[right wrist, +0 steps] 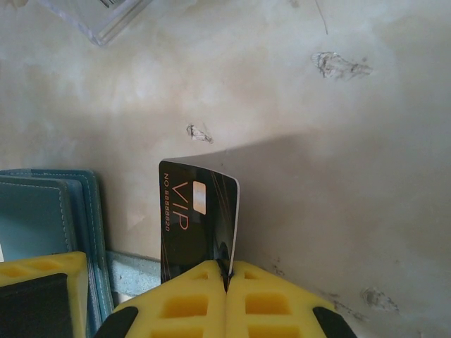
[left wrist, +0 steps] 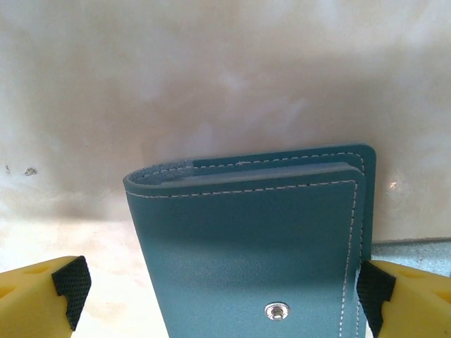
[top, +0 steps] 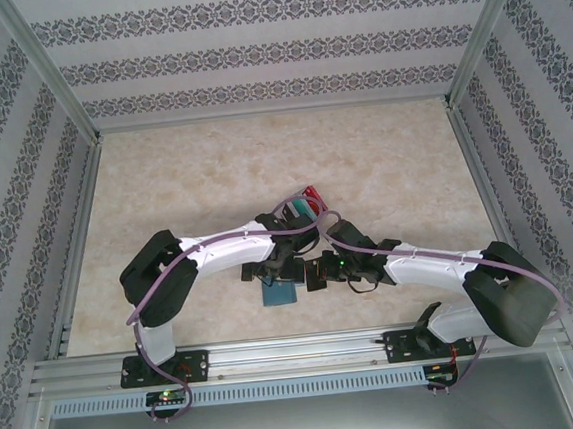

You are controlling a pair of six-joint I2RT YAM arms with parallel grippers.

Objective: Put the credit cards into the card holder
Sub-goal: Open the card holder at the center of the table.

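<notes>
The card holder's cover is lying shut over its sleeves, so my left gripper should grab the cover's free edge (left wrist: 350, 243) and hold it open for the credit card.
The teal card holder (left wrist: 254, 239) lies folded on the table, snap stud up, between my left gripper's (left wrist: 222, 296) wide-open yellow fingers (left wrist: 42, 299). The right pad sits at the holder's edge; the left pad stands clear of it. In the top view the card holder (top: 279, 294) shows just below both grippers. My right gripper (right wrist: 227, 271) is shut on a black credit card (right wrist: 194, 218) marked VIP, held nearly flat, face up, just right of the card holder (right wrist: 49, 218). A red credit card (top: 312, 194) pokes out behind the arms.
A clear plastic tray (right wrist: 99, 17) lies beyond the right gripper, and in the top view this tray (top: 304, 205) sits at the arms' far side. Both forearms meet close together at the table's middle. Metal frame rails border the table (top: 383, 166).
</notes>
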